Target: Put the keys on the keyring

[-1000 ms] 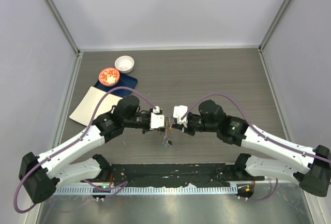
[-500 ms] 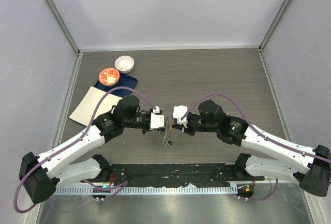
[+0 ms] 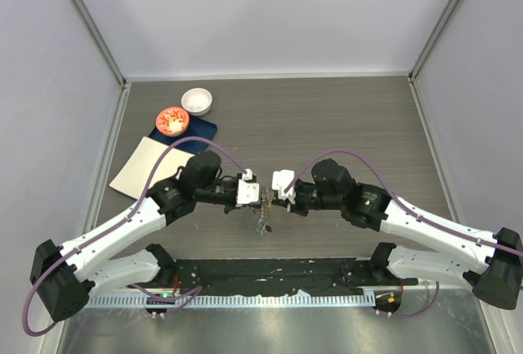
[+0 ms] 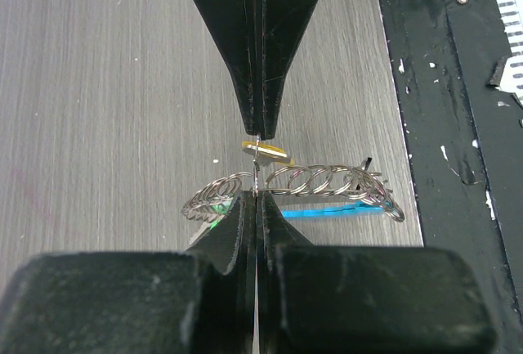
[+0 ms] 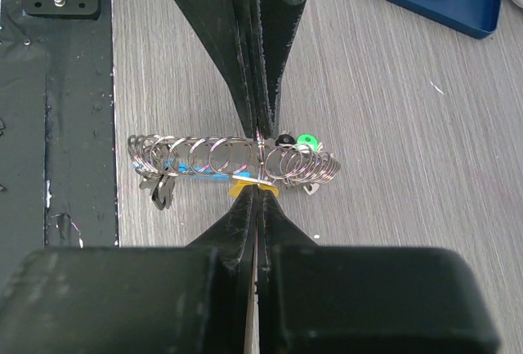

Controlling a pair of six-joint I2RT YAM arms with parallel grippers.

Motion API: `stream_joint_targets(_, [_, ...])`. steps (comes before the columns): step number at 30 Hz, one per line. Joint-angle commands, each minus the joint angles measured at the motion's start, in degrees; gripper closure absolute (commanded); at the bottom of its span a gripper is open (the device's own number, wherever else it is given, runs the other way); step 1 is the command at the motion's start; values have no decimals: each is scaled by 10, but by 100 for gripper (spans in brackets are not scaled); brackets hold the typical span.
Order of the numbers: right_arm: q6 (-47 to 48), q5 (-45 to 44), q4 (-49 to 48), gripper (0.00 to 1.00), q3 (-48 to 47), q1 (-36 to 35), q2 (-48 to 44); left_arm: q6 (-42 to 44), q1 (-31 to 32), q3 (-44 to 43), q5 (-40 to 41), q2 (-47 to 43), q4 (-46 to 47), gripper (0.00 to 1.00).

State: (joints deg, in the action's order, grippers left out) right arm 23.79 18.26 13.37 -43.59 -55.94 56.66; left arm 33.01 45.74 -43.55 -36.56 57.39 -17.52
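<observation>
Next, my right gripper puts the yellow-tagged key down on the bare middle of the table (image 3: 287,188), to the right of the keyring.
My two grippers meet tip to tip above the table's near middle. The keyring (image 3: 261,221), a chain of grey metal loops with a blue plastic piece (image 4: 327,211), hangs between and below them. My left gripper (image 4: 256,194) is shut on a thin wire loop of the keyring (image 4: 310,181). My right gripper (image 5: 257,190) is shut on a thin key with a yellow tag (image 5: 248,185), right at the ring. A green-tagged key (image 5: 306,140) and dark keys (image 5: 159,192) hang on the loops. In the top view the left gripper (image 3: 263,197) and right gripper (image 3: 273,199) almost touch.
A white bowl (image 3: 197,101), a red-patterned dish (image 3: 172,120), a dark blue tray (image 3: 200,132) and a white sheet (image 3: 147,166) lie at the far left. The black base rail (image 3: 270,276) runs along the near edge, just in front of the keyring.
The right gripper has edged slightly left toward the left gripper. The keyring still hangs between them.
</observation>
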Motion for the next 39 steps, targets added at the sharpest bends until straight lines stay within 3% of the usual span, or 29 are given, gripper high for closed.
stream_joint_targets(1, [10, 17, -19, 99, -29, -5, 5, -2, 3, -19, -49, 3, 29, 100])
stream_joint_targets(39, [40, 21, -48, 99, -39, -25, 19, -12, 6, -25, -88, 14, 33, 100])
